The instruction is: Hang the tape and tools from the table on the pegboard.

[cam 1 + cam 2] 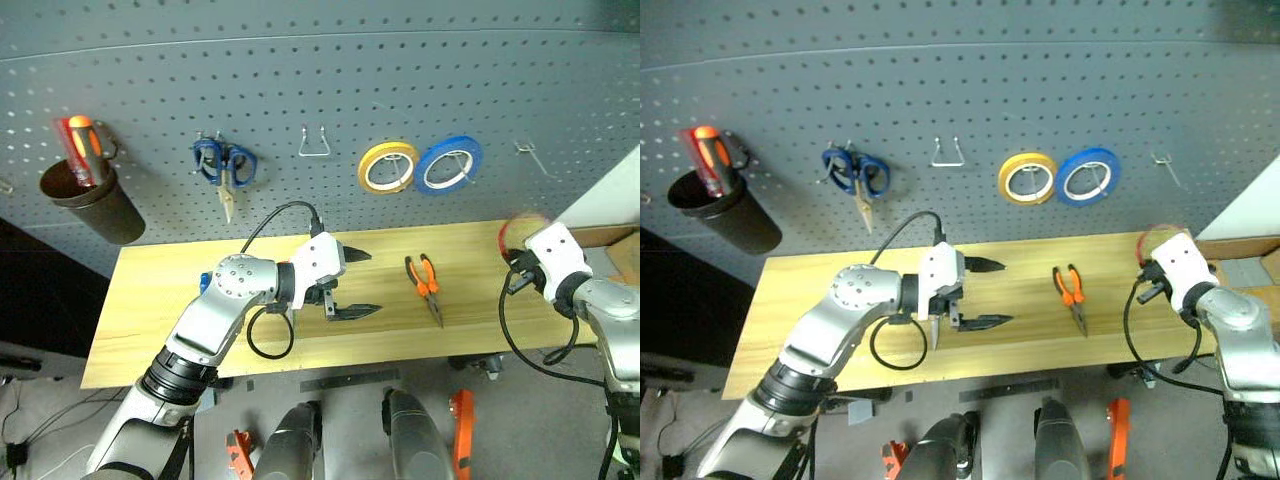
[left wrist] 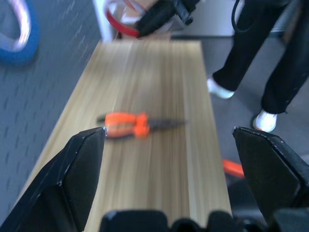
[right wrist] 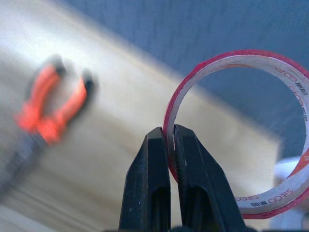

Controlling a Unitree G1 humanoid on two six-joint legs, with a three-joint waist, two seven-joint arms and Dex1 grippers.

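Next, I release the red tape from my right gripper onto the bare pegboard hook (image 1: 519,167) next to the blue roll.
My right gripper (image 3: 169,133) is shut on the edge of the thin red tape ring (image 3: 289,195) and holds it above the table's right end, close to the dark grey pegboard (image 1: 300,80). The same tape (image 1: 1154,238) shows past my right wrist. The orange-and-black pliers (image 1: 425,283) lie flat on the light wooden table (image 1: 160,300), right of centre. My left gripper (image 1: 372,283) hangs open over the table's middle with nothing between its fingers, pointing toward the pliers (image 2: 130,124). A small blue thing (image 1: 204,281) peeks out behind my left arm.
On the pegboard hang blue-handled scissors (image 1: 225,165), a yellow roll (image 1: 388,166), a blue roll (image 1: 448,163) and a black cup (image 1: 95,205) holding red and orange screwdrivers. Bare hooks (image 1: 315,143) (image 1: 530,155) stick out. A person's legs (image 2: 270,58) stand beyond the table's right end.
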